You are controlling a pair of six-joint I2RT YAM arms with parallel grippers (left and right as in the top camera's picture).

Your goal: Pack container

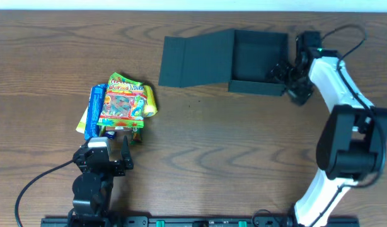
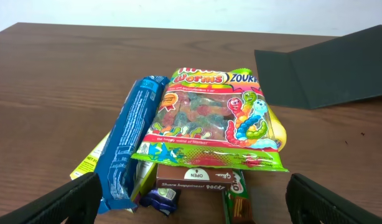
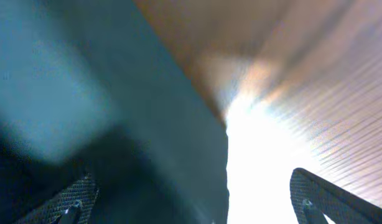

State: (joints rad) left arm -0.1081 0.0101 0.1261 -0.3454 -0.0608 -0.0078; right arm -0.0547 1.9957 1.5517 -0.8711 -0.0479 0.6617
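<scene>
I next should close my right gripper on the container's front side [image 1: 245, 81], near the corner beside the open flap lid.
The container [image 1: 259, 55] is a dark teal box at the back right of the table, its flap lid [image 1: 196, 60] lying open to the left. My right gripper [image 1: 285, 77] is at the box's front right corner. In the right wrist view it [image 3: 197, 208] is open, and the container wall [image 3: 116, 99] fills the left part of the gap without being pinched. My left gripper [image 1: 111, 144] stands open just short of a pile of snacks [image 1: 121, 104]. In the left wrist view it [image 2: 191, 211] is empty, with the gummy worms bag [image 2: 216, 118] ahead.
The pile holds a blue packet [image 2: 132, 137], a brown Pocky box [image 2: 197, 180], a green bar [image 2: 237, 202], a small purple wrapper [image 2: 163, 199] and a yellow packet [image 2: 91, 162]. The lid [image 2: 328, 68] shows at the far right. Bare wood lies between pile and box.
</scene>
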